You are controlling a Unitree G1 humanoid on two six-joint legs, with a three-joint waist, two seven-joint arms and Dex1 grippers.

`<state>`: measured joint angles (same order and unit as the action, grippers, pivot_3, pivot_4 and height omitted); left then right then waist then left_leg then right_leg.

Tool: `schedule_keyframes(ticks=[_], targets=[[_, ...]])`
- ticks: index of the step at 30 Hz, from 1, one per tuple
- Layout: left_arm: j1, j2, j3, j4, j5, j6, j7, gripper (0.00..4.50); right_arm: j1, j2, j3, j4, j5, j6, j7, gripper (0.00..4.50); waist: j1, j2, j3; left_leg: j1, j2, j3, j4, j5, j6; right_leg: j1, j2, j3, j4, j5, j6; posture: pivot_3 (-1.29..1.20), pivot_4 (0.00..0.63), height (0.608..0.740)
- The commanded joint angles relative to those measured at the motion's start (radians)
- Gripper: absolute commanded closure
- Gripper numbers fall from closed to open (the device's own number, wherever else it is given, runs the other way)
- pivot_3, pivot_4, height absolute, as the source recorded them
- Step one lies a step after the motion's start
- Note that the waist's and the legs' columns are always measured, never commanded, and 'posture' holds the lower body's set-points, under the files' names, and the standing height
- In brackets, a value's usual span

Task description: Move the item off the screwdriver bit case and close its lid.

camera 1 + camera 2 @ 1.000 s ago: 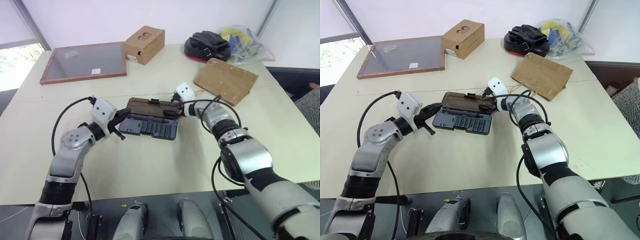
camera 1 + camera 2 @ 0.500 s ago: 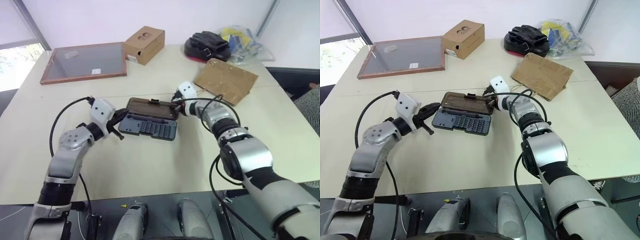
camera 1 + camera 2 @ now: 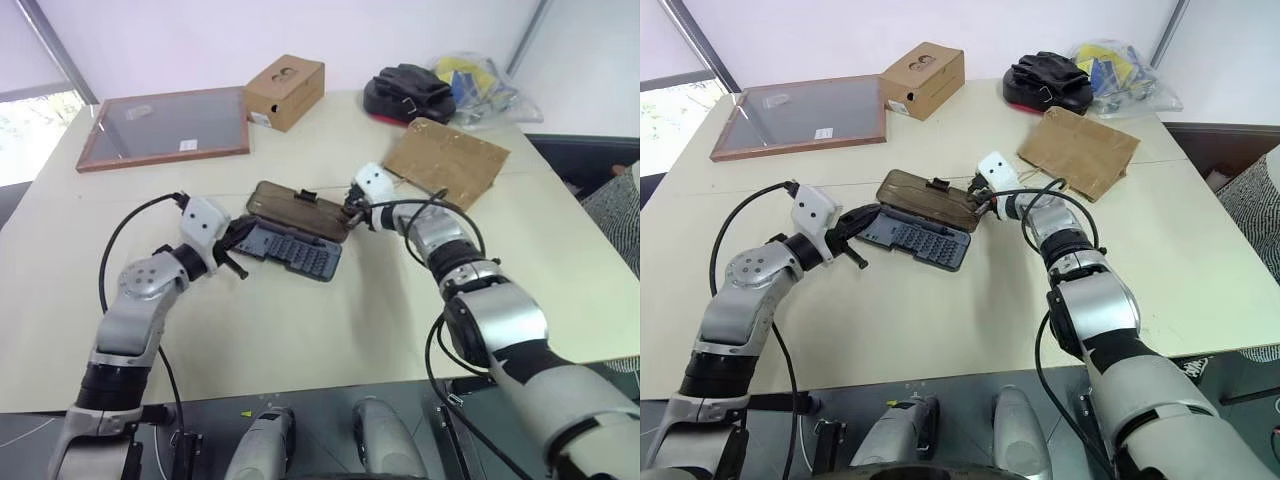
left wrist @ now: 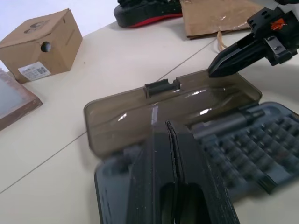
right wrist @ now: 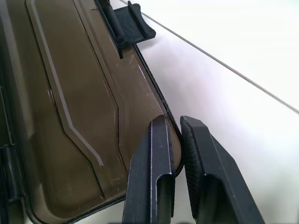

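Observation:
The case lies slanted and the robot's right gripper pinches the lid's rounded corner, so it should keep hold there and turn the case straight next.
The screwdriver bit case (image 3: 292,252) lies open at mid-table, its grey tray showing rows of bits (image 4: 243,144). Its lid (image 3: 298,208), smoky brown with a black latch tab (image 5: 133,21), stands tilted up from the table. My right gripper (image 5: 174,126) is shut on the lid's right corner, the edge pinched between its fingers (image 5: 156,158). My left gripper (image 4: 170,135) is shut, its tips over the tray's left end (image 3: 238,246). The item, a flat brown paper bag (image 3: 447,160), lies on the table to the right of the case, apart from it.
At the back left lies a wooden-framed glass panel (image 3: 165,125), with a small cardboard box (image 3: 285,90) next to it. A black and red object (image 3: 405,90) and a plastic bag of yellow and blue things (image 3: 480,85) sit at the back right.
My right gripper has shut on the lid's right corner and raised it a little. The lid has tilted up and the case has turned slightly. The left gripper has stayed put.

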<state>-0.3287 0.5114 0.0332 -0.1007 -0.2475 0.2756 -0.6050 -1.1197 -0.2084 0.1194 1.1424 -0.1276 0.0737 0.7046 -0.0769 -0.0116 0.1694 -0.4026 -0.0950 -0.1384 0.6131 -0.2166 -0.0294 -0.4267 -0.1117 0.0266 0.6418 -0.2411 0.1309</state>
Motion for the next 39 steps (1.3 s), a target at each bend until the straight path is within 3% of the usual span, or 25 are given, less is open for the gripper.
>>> schedule_keyframes(ticks=[1, 11, 32, 36, 39], targets=[[-0.021, 0.015, 0.033, -0.016, 0.0, -0.018, -0.001, 4.5, 0.036, 0.028, 0.049, -0.104, -0.004, -0.037, 0.105, 4.49, 0.0, 0.0, 0.0, 0.0, 0.0, 0.0, 0.0, 0.0, 0.0, 0.0, 0.0, 0.0, 0.0, 0.0, 0.0, 0.0, 0.15, 0.74], [-0.052, 0.022, 0.053, 0.001, -0.02, -0.005, -0.01, 4.5, 0.132, -0.011, 0.179, -0.386, -0.066, -0.065, 0.209, 4.49, 0.008, 0.0, 0.0, 0.0, 0.0, 0.0, 0.0, 0.0, 0.0, 0.0, 0.0, 0.0, 0.0, 0.0, 0.0, 0.0, 0.15, 0.74], [-0.05, 0.018, 0.048, 0.008, -0.009, -0.014, -0.015, 4.5, 0.121, -0.02, 0.208, -0.347, -0.121, -0.066, 0.171, 4.49, 0.008, 0.0, 0.0, 0.0, 0.0, 0.0, 0.0, 0.0, 0.0, 0.0, 0.0, 0.0, -0.001, 0.0, 0.0, 0.0, 0.15, 0.74], [-0.051, 0.017, 0.044, 0.008, -0.009, -0.011, -0.02, 4.5, 0.119, -0.023, 0.202, -0.355, -0.118, -0.056, 0.168, 2.91, 0.009, 0.0, 0.0, -0.001, 0.0, 0.0, 0.0, 0.0, 0.0, 0.0, 0.0, 0.0, -0.001, 0.0, 0.0, 0.0, 0.15, 0.74], [-0.051, 0.016, 0.041, 0.006, -0.012, -0.007, -0.029, 4.5, 0.115, -0.024, 0.197, -0.363, -0.105, -0.035, 0.179, 1.38, 0.009, 0.0, 0.0, -0.001, 0.0, 0.0, 0.0, 0.0, 0.0, 0.0, 0.0, 0.0, -0.001, 0.0, 0.0, 0.0, 0.15, 0.74]])
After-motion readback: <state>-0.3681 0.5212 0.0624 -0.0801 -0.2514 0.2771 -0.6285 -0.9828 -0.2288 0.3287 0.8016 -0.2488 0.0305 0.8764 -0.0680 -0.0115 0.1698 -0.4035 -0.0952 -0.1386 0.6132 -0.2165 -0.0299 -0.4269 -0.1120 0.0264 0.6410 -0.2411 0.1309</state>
